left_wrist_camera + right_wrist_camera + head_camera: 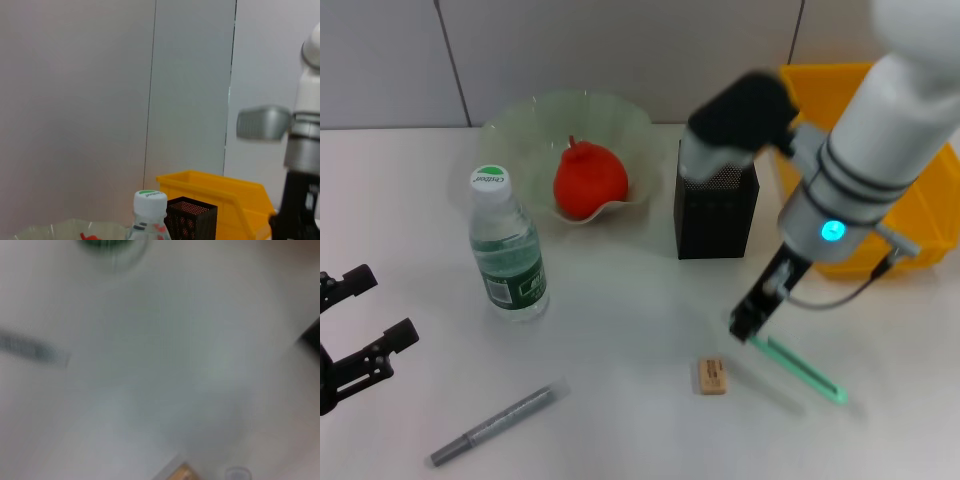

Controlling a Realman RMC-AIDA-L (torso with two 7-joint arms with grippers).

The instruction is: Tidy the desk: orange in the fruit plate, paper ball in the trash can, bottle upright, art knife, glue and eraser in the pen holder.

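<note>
The robot's right gripper will release the art knife inside the black mesh pen holder [693, 165], along the holder's side nearest the fruit plate.
The orange [590, 180] lies in the green glass fruit plate [525, 125]. The bottle [508, 250] stands upright with its green-topped cap, which also shows in the left wrist view [150, 200]. The black mesh pen holder [715, 215] stands beside the yellow trash can [905, 215]. My right gripper [752, 322] is down at the far end of the green art knife [802, 367]. The eraser [713, 376] lies just left of it. The grey glue stick [495, 425] lies at the front. My left gripper [365, 325] is open and empty at the left edge. No paper ball is in view.
The right wrist view is blurred and shows the bottle's base [107, 245], the glue stick [35, 350] and the eraser [182, 472] on the white desk. The right arm [305, 150] rises beside the yellow trash can [215, 195] and the pen holder [192, 217].
</note>
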